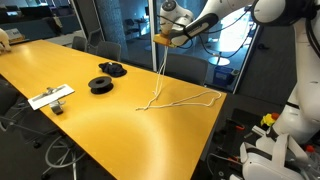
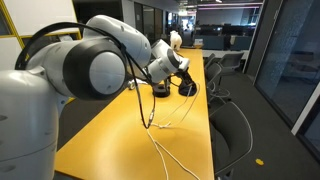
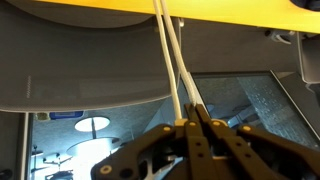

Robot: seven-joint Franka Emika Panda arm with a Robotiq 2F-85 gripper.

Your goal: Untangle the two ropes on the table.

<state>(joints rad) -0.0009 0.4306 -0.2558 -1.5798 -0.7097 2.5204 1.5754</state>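
Note:
Next, I release the cream rope on the table's far edge (image 1: 207, 87), near the far corner by the lying rope.
My gripper (image 1: 168, 38) is raised high above the far edge of the yellow-orange table (image 1: 100, 110) and is shut on a cream rope (image 1: 162, 70). The rope hangs from the jaws down to the tabletop. The rest of the ropes (image 1: 185, 100) lies in a long loop on the table. In the wrist view two cream strands (image 3: 172, 70) run from the closed fingertips (image 3: 190, 122) up to the table edge. In an exterior view the gripper (image 2: 160, 88) sits above the ropes (image 2: 160, 135), which trail toward the near table edge.
A black round spool and a crumpled navy cloth lie left of the ropes, and a flat white-grey strip (image 1: 50, 97) lies farther left. Office chairs (image 2: 232, 125) stand along the table's side. White robot parts (image 1: 275, 140) stand at the right.

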